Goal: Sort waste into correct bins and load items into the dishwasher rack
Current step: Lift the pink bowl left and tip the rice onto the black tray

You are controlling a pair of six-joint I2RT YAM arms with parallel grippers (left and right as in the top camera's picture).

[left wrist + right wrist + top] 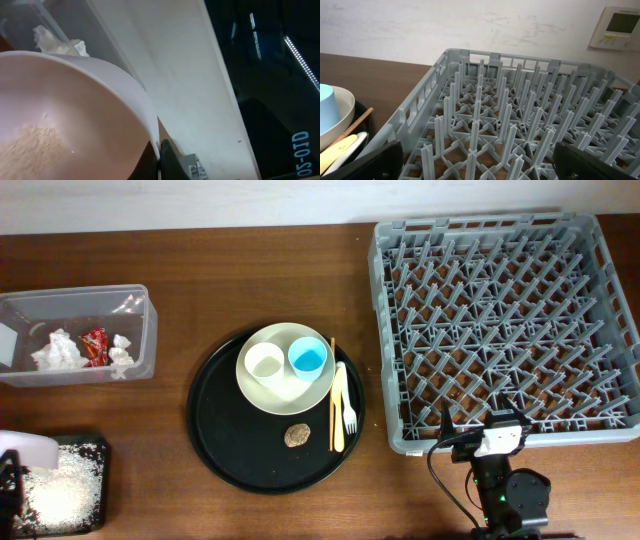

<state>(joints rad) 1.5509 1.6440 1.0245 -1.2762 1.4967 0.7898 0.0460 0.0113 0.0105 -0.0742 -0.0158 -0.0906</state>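
The robot's left gripper should set the pink bowl down on the black tray (231, 440) between the tray's rim and the brown lump.
My left gripper (10, 472) (159, 156) is shut on the rim of the pink bowl (28, 448) (60, 115), held tilted over the shallow black bin (92, 450), which holds white rice-like grains (62, 485). A heap of grains is still inside the bowl. The clear tub (140, 330) holds white tissues (57, 350) (57, 44) and a red wrapper (94, 345). The cream plate (280, 385) carries a cream cup (266, 362) and a blue cup (308, 357) (327, 107). Fork (349, 405), chopsticks (335, 395) and a brown lump (296, 435) lie beside it. My right gripper (485, 427) (480, 162) is open and empty at the front edge of the grey rack (500, 310) (520, 115).
The plate, fork, chopsticks and lump sit on a large round black tray (225, 440) mid-table. The rack fills the right side and holds nothing. A wall runs along the back, with a control panel (618, 27) on it.
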